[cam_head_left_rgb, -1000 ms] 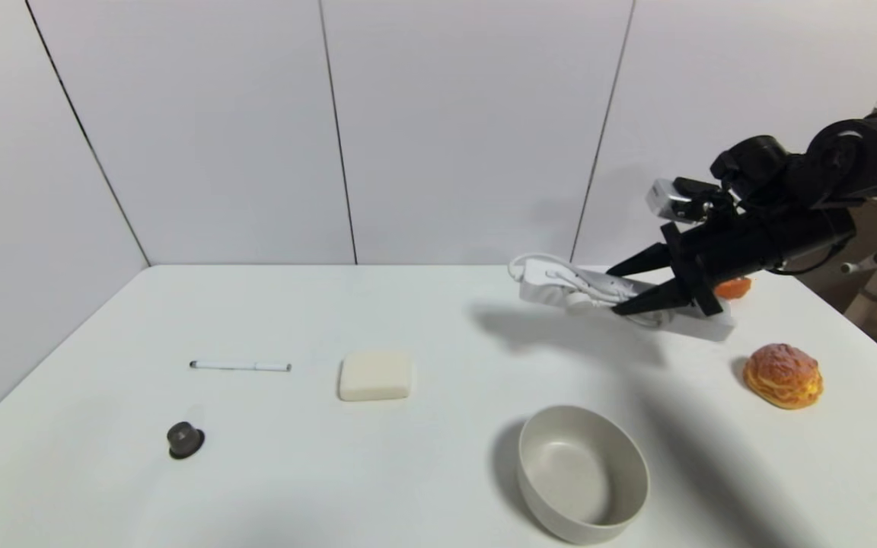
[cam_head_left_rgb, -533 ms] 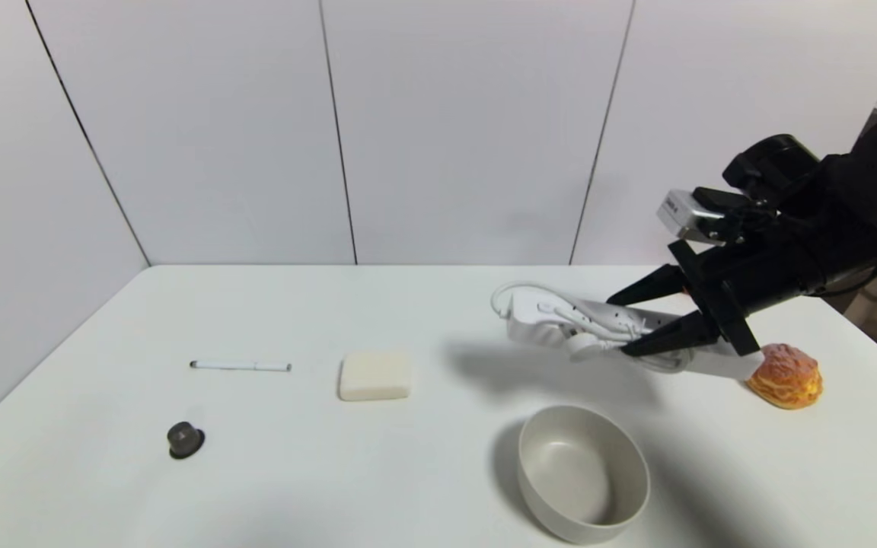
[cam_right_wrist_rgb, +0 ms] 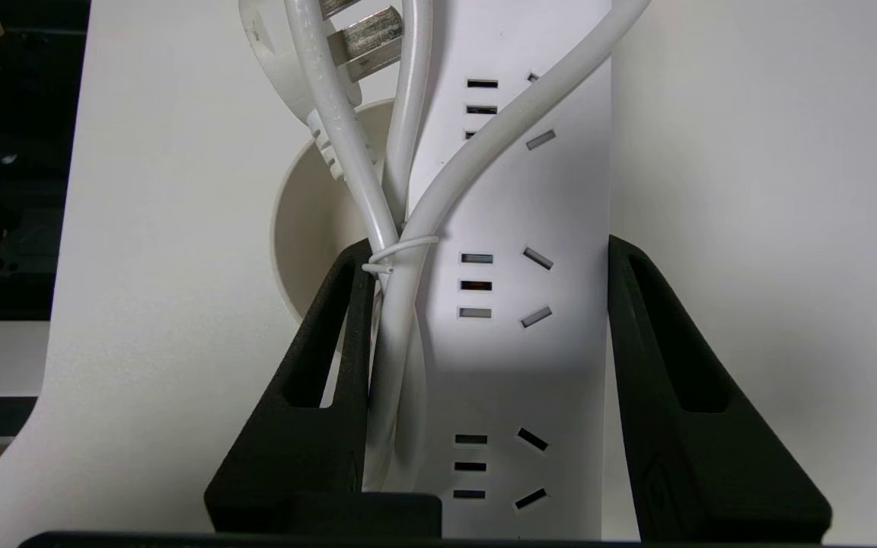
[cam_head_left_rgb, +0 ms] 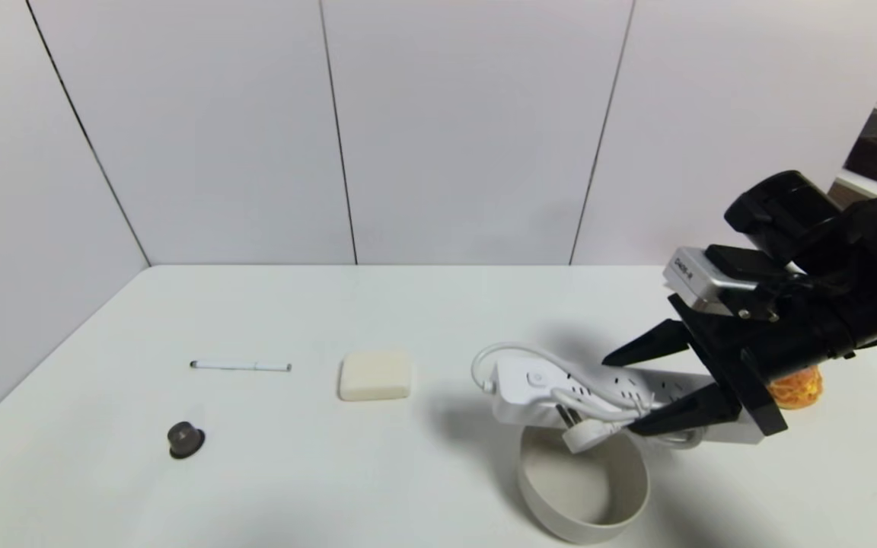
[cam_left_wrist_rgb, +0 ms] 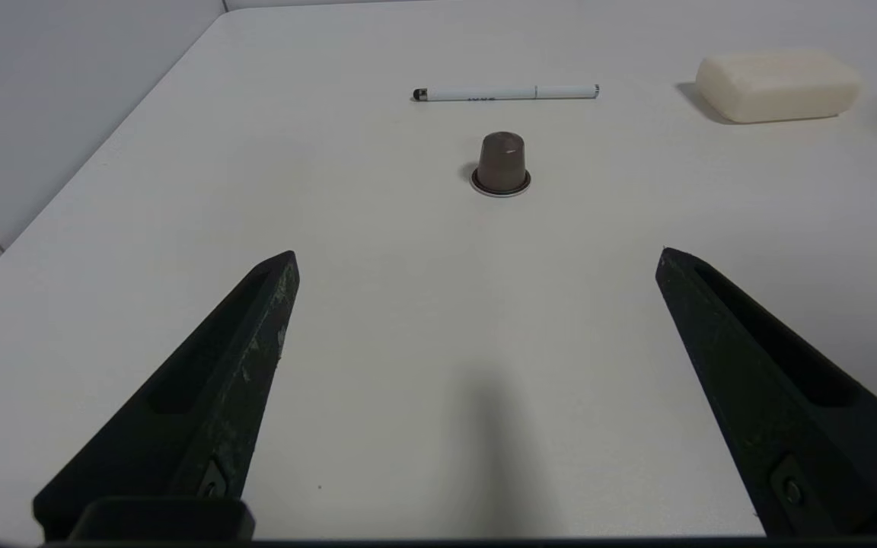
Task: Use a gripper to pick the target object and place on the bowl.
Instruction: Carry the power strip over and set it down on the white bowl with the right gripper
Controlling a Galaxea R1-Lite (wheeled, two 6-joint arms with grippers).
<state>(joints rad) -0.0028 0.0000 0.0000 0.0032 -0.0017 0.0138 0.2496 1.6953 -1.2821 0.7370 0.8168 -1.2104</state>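
Note:
Next, my right gripper places the white power strip down across the opening of the beige-grey bowl [cam_head_left_rgb: 588,433] [cam_right_wrist_rgb: 444,228]. The strip is now held just above the bowl's far rim.
My right gripper [cam_head_left_rgb: 640,388] is shut on the long white power strip [cam_head_left_rgb: 560,384] with its bundled cord and holds it in the air, lying across, just above the far rim of the beige-grey bowl [cam_head_left_rgb: 583,495]. The plug hangs over the bowl's inside. In the right wrist view the strip [cam_right_wrist_rgb: 515,289] and its cord sit pinched between my two black fingers [cam_right_wrist_rgb: 332,365], with part of the bowl [cam_right_wrist_rgb: 309,221] showing beneath. My left gripper [cam_left_wrist_rgb: 476,259] is open and empty low over the near left of the table.
A cream rounded block [cam_head_left_rgb: 375,375], a white pen [cam_head_left_rgb: 240,366] and a small dark capsule [cam_head_left_rgb: 184,438] lie on the table's left half. An orange-brown bun [cam_head_left_rgb: 796,387] sits behind my right gripper. The table's right edge is close by.
My right gripper has carried the power strip from the far right of the table towards me and lower, until it is over the bowl's far rim. It now hides most of the bun.

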